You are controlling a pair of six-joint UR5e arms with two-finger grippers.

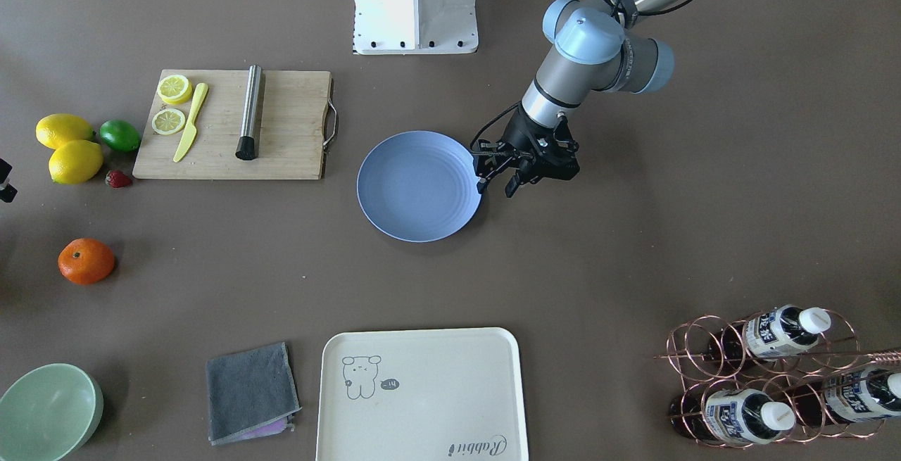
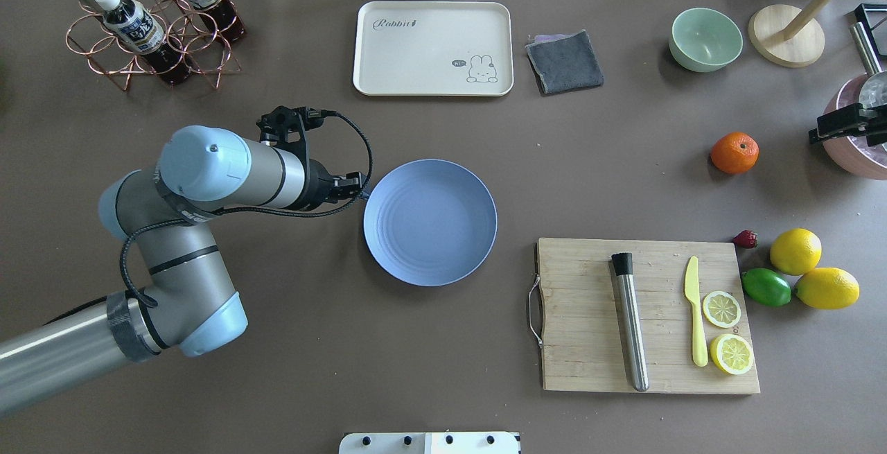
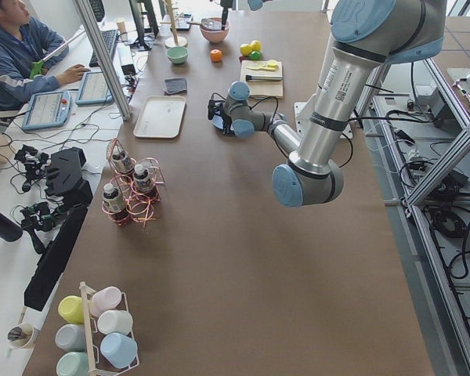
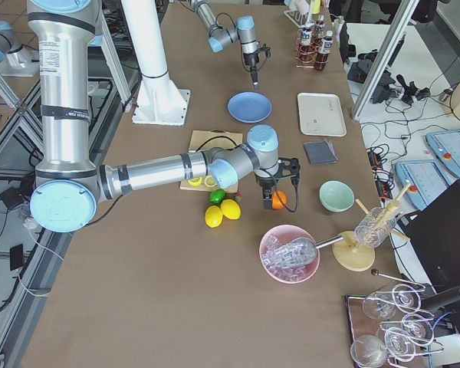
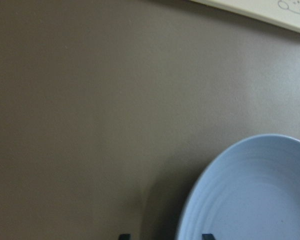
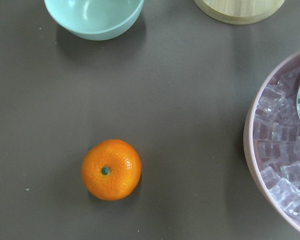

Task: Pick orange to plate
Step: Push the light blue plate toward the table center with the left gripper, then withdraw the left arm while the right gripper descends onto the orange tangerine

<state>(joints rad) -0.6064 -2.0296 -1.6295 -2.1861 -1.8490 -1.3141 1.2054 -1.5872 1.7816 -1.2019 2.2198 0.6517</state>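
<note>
My right gripper is to go down to the orange next and close around the orange's middle (image 1: 86, 261) (image 6: 111, 170), with its fingers on opposite sides.
The orange (image 1: 86, 261) rests on the brown table, far from the plate, and it also shows in the overhead view (image 2: 734, 152). In the right wrist view the orange (image 6: 111, 170) is below and left of centre, stem dimple up. My right gripper (image 4: 279, 186) hovers above it; its fingers are outside the wrist view, so I cannot tell its state. The blue plate (image 1: 419, 186) lies mid-table with nothing on it. My left gripper (image 1: 495, 189) stands open at the plate's rim (image 5: 255, 195), holding nothing.
A cutting board (image 2: 589, 315) carries a steel bar, a yellow knife and lemon slices. Two lemons (image 2: 811, 270), a lime (image 2: 766, 286) and a strawberry lie beside it. A green bowl (image 2: 705, 39), an ice bowl (image 6: 285, 150), a cream tray (image 2: 433, 48), a grey cloth and a bottle rack (image 2: 149, 24) stand around.
</note>
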